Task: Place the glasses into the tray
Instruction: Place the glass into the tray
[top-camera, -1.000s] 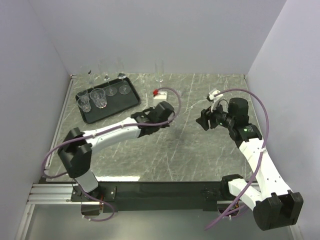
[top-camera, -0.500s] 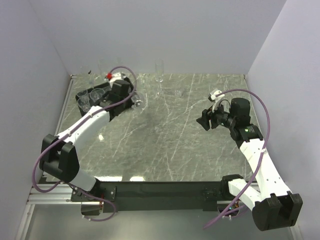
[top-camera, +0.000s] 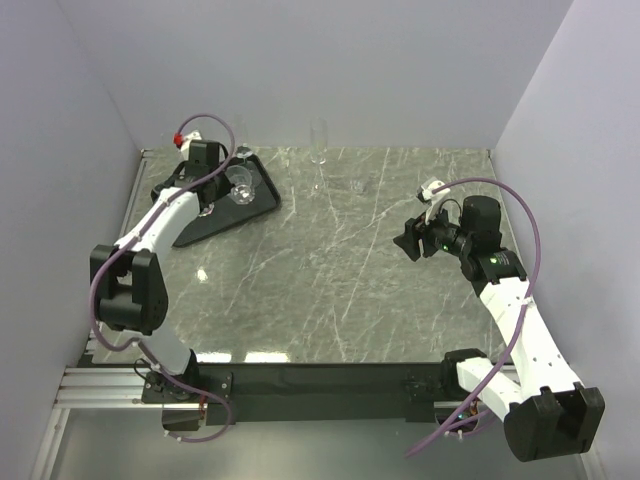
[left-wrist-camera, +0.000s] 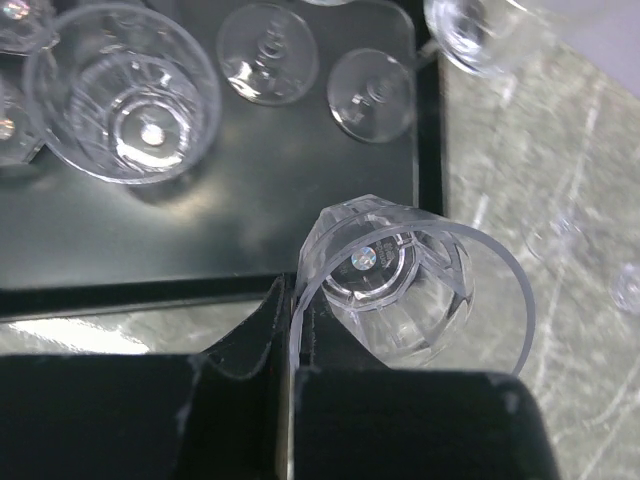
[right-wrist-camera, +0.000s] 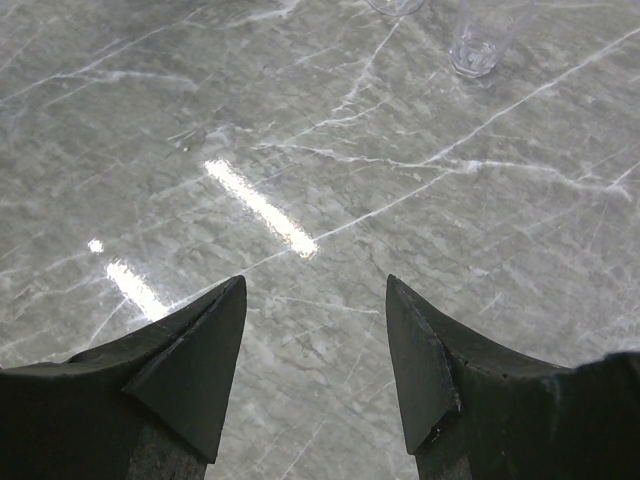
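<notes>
The clear tumbler will go down from my left gripper into the black tray (top-camera: 228, 200) (left-wrist-camera: 285, 170), where I will set it between the other tumbler and the stemmed glasses.
My left gripper (left-wrist-camera: 293, 300) is shut on the rim of a short faceted clear tumbler (left-wrist-camera: 395, 275) and holds it above the right end of the black tray (left-wrist-camera: 220, 220); in the top view the gripper (top-camera: 230, 180) and tumbler (top-camera: 240, 183) hang over the tray (top-camera: 258, 205). Another tumbler (left-wrist-camera: 125, 105) and two stemmed glass bases (left-wrist-camera: 268, 52) stand in the tray; my arm hides more of them in the top view. A tall flute (top-camera: 318, 150) and a small glass (top-camera: 358, 185) stand on the table at the back. My right gripper (top-camera: 408, 240) is open and empty.
The table is grey marble between white walls on three sides. The bowl of one stemmed glass (left-wrist-camera: 470, 40) in the tray shows just past the tray's far right corner. The small glass (right-wrist-camera: 478, 40) stands ahead of my right gripper (right-wrist-camera: 315, 350). A purple cable loops over each arm.
My left arm has swung from the table's middle left and back to the tray, carrying the tumbler. My right arm has not moved.
</notes>
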